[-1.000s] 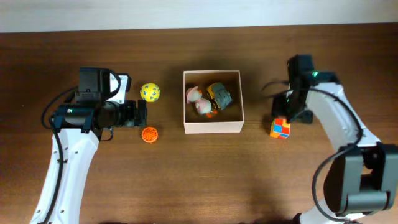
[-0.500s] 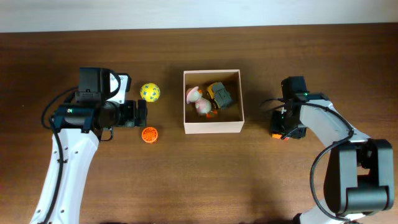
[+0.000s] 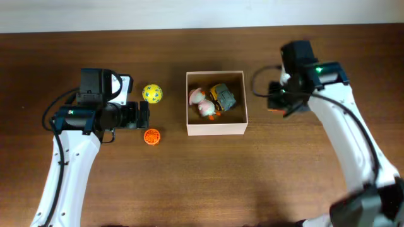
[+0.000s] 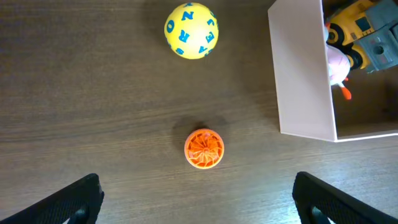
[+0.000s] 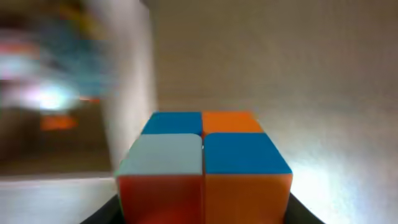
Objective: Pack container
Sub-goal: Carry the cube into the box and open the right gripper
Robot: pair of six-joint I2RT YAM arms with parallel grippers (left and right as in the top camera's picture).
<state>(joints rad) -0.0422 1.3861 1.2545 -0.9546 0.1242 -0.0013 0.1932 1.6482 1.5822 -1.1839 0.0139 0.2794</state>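
Note:
I will next move my left gripper past the orange ball and close it around the middle of the yellow ball (image 3: pixel 152 94) (image 4: pixel 191 31) with blue letters.
The container (image 3: pixel 216 129) is a square white-walled box at the table's middle; it holds a pink-and-white toy (image 3: pixel 201 101) and a yellow-grey toy vehicle (image 3: pixel 223 96). Its wall also shows in the left wrist view (image 4: pixel 301 74). My right gripper (image 3: pixel 276 101) is shut on a multicoloured puzzle cube (image 5: pixel 204 165) and holds it above the table just right of the container. My left gripper (image 3: pixel 144 115) is open and empty. An orange ribbed ball (image 3: pixel 151 136) (image 4: pixel 204 149) lies just ahead of the left gripper. A yellow ball with blue letters (image 3: pixel 151 93) (image 4: pixel 191 30) lies farther off.
The brown wooden table (image 3: pixel 208 183) ends at a pale wall along the far edge. Both balls lie left of the container.
My right gripper came down on the cube, closed on it and lifted it up and left toward the container. The left arm has not moved.

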